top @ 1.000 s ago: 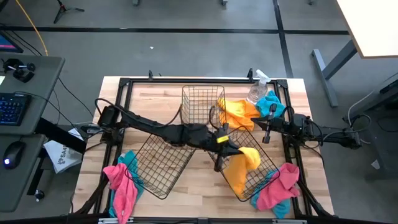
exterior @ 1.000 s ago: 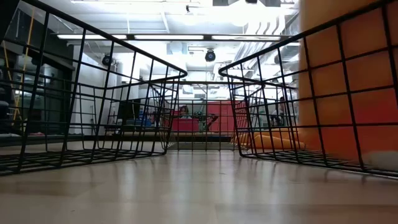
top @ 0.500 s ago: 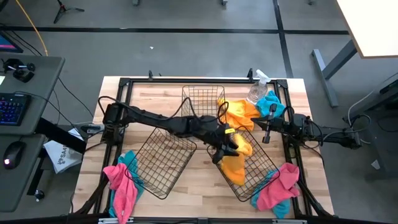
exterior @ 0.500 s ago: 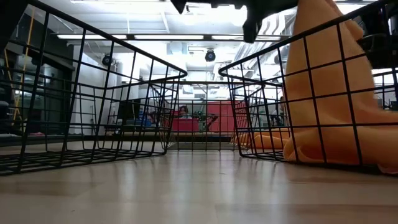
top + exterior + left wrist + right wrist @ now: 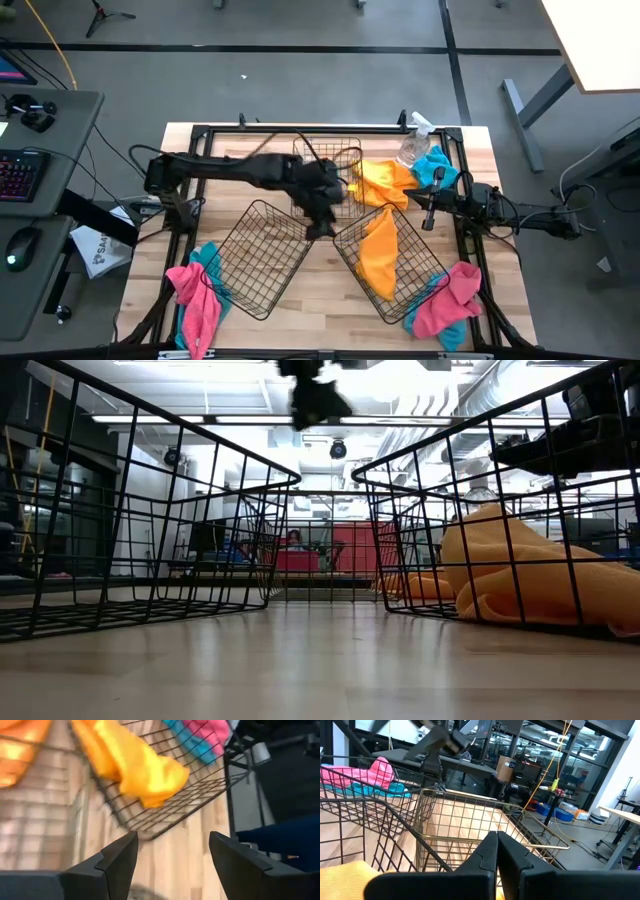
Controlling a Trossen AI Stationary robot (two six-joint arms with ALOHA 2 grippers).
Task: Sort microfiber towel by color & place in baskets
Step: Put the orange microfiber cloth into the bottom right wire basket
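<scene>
Next, my right gripper will go to the middle of the orange towel (image 5: 384, 184) between the far basket and the clear spray bottle and close there.
A yellow-orange towel (image 5: 379, 254) lies spread on the floor of the near right basket (image 5: 425, 262), resting on the mesh; the low view shows it slumped there (image 5: 530, 575). My left gripper (image 5: 320, 222) hangs open above the gap between the baskets, to the left of that towel, with nothing between its fingers (image 5: 172, 860). My right gripper (image 5: 427, 208) waits shut at the right, near that basket's far corner. The near left basket (image 5: 262, 258) and far basket (image 5: 325, 165) hold no towel that I can see.
Another orange towel (image 5: 385, 183) and a turquoise one (image 5: 436, 168) lie by a clear spray bottle (image 5: 414, 147) at the far right. Pink and turquoise towels lie at the near left (image 5: 195, 295) and near right (image 5: 447, 300) corners. A black frame bar (image 5: 330, 128) edges the table.
My left gripper has opened and let go of the yellow-orange towel, which has fallen from hanging into a heap on the near right basket's floor. The gripper has then gone up and toward the table's left, away from that basket.
</scene>
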